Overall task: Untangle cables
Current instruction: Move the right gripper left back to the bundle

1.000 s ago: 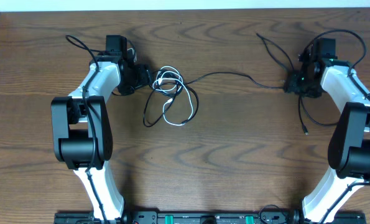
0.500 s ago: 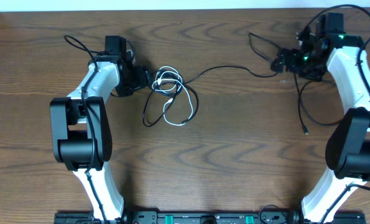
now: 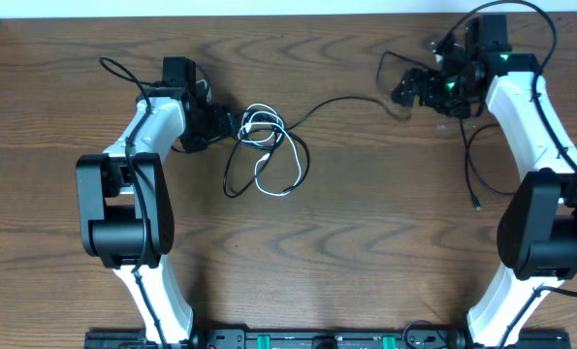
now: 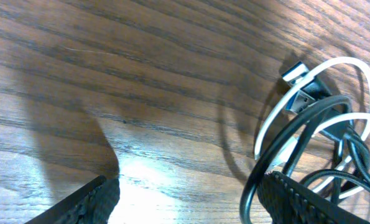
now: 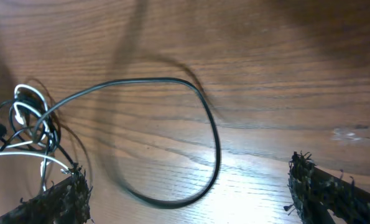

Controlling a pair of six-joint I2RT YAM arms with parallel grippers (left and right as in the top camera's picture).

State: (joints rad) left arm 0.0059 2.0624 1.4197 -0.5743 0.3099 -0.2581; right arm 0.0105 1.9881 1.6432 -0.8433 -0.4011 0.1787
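The robot's right gripper needs to close on the black cable's stretch [image 3: 293,125] [image 5: 51,110] beside the tangle, just where that cable comes out of the white and black loops.
A tangle of cables [image 3: 266,136], white and black loops, lies on the wooden table just right of my left gripper [image 3: 225,124]. In the left wrist view that gripper [image 4: 188,202] is open; the white cable [image 4: 268,118] and a black loop [image 4: 254,180] sit just inside its right finger [image 4: 303,199], not pinched. One black cable [image 3: 341,103] runs from the tangle toward my right gripper [image 3: 409,90]. The right gripper [image 5: 191,196] is open wide above a bend of that black cable [image 5: 212,134] and holds nothing. Another black cable [image 3: 467,165] lies by the right arm.
Thicker black wires [image 3: 123,70] arc from the left arm and over the right arm [image 3: 550,39]. The table's back edge [image 3: 288,15] is close behind both grippers. Bare wood [image 3: 366,223] spreads across the middle and front.
The right gripper has opened wide and moved up and left toward the back edge. The black cable's far bend shifted left with it. The left arm has stayed put.
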